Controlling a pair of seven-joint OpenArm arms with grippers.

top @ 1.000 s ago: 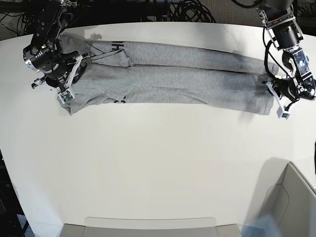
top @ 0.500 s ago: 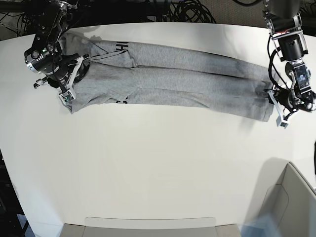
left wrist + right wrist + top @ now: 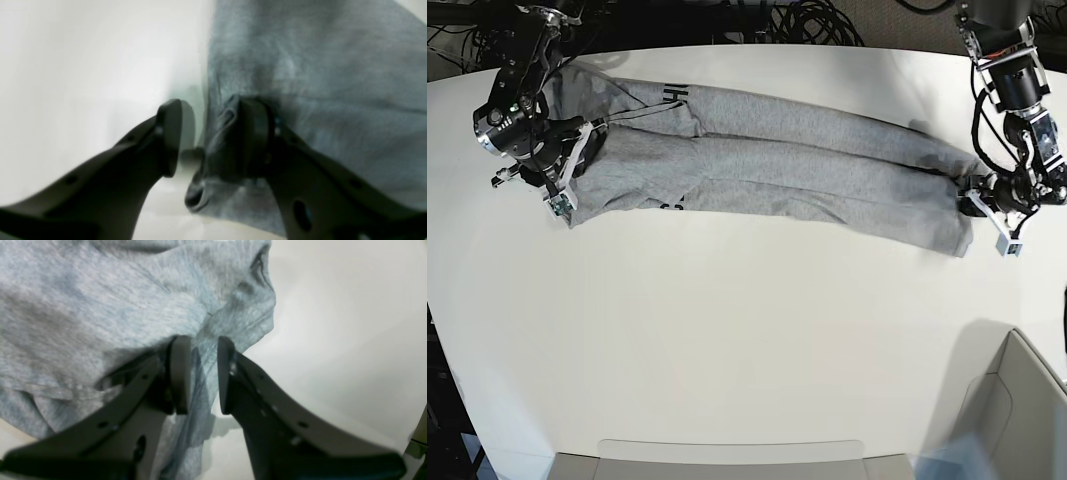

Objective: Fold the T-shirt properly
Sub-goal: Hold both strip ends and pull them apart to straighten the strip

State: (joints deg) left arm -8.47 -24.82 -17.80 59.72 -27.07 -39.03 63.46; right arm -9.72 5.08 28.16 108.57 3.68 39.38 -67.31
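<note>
I should grab the T-shirt's end edge [image 3: 215, 94] where the layers meet and pull it straight, because the T-shirt's bunched hem rests against one finger of my left gripper.
The heather-grey T-shirt [image 3: 767, 170] lies as a long narrow band across the far half of the white table, with bits of black lettering [image 3: 670, 96] near its left end. My right gripper [image 3: 560, 192] is at that left end. In the right wrist view it [image 3: 202, 373] is part open, with a fold of the T-shirt [image 3: 100, 306] between its fingers. My left gripper [image 3: 1004, 236] is at the right end. In the left wrist view it [image 3: 210, 140] stands open. The bunched hem of the T-shirt [image 3: 300, 66] lies against one finger [image 3: 253, 140], and the other finger [image 3: 168, 136] is apart from the cloth.
A light cardboard box [image 3: 1017, 400] stands at the front right corner. A flat grey tray edge [image 3: 727, 455] runs along the front. Black cables [image 3: 797, 20] lie behind the table's far edge.
The shirt's right end has slid toward the front and the band now slants more. My right gripper has hardly moved. My left gripper has stayed near the right end.
</note>
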